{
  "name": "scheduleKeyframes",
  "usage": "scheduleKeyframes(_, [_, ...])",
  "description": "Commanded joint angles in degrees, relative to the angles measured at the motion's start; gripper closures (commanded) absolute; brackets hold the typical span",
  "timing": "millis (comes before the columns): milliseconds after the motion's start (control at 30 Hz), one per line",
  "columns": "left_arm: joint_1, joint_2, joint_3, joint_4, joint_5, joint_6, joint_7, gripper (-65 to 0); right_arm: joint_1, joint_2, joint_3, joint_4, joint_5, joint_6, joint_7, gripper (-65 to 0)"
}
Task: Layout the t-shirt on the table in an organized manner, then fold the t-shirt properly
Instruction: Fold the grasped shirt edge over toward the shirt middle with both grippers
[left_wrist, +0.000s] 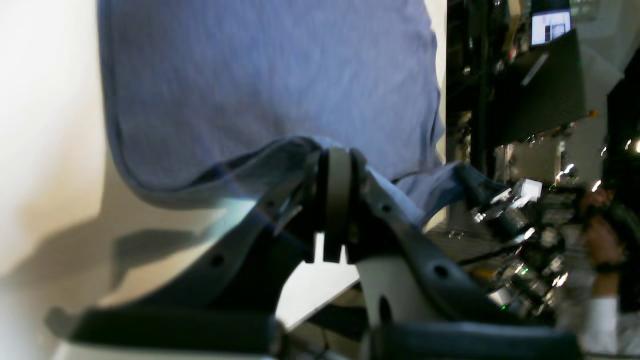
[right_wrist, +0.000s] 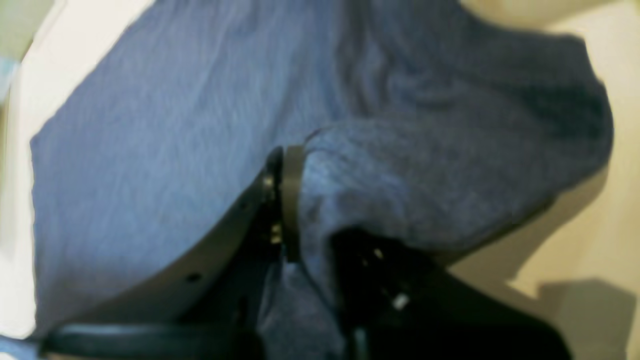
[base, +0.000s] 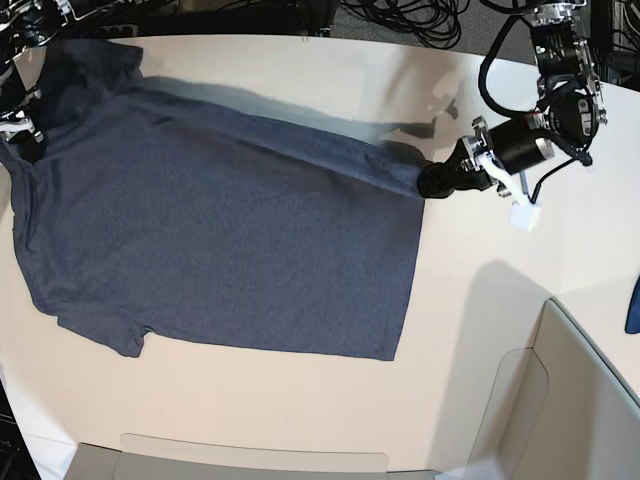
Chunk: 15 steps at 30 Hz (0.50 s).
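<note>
I will use my left gripper to release the t-shirt's near hem corner folded over at the near part of the hem edge (base: 428, 235).
The dark navy-grey t-shirt (base: 220, 230) lies spread on the off-white table (base: 480, 310) with its plain side up, neck end to the left. My left gripper (base: 435, 180) is shut on the shirt's far hem corner; in the left wrist view (left_wrist: 337, 170) the jaws pinch the cloth edge (left_wrist: 260, 100). My right gripper (base: 25, 140) is at the far left and is shut on the shirt near the sleeve; the right wrist view (right_wrist: 292, 170) shows cloth (right_wrist: 150, 150) bunched between the jaws. The shirt's far edge is lifted and stretched between the two grippers.
Grey-beige box walls stand at the lower right (base: 560, 400) and along the front edge (base: 250, 465). A small brighter blue cloth scrap (base: 632, 305) lies at the right edge. Cables (base: 420, 20) lie beyond the table's far edge.
</note>
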Motion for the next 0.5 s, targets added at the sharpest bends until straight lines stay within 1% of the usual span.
scheduleKeyframes(0, [-1.1,-0.6,-0.4,-1.3,-1.5,0.3,0.1,0.0,1.4,1.0,0.1,0.8,-0.1,-0.6,1.0,0.0])
scheduleKeyframes(67, [-3.7,-0.6,-0.4,-4.9,-1.5,0.3,0.1,0.0,4.1,1.0,0.1,-0.8,-2.8,-0.6,1.0,0.0])
scheduleKeyframes(133, [-6.3,-0.6,-0.4,-8.1,-1.5,0.3,0.1,0.0,6.1,1.2,0.1,-3.4,-4.0,-0.6,1.0,0.0])
scheduleKeyframes(300, [-10.1,-0.7,-0.4,-12.1,-1.6,0.1,0.1,0.0,10.2,1.2,-0.3,-9.3,-4.2,-0.6,1.0,0.0])
scheduleKeyframes(467, [-13.3,-0.7,-0.4,-12.4,-1.5,0.3,0.0,0.0,11.6,1.8,-5.0,-12.7,-4.3,-0.6,1.0,0.0])
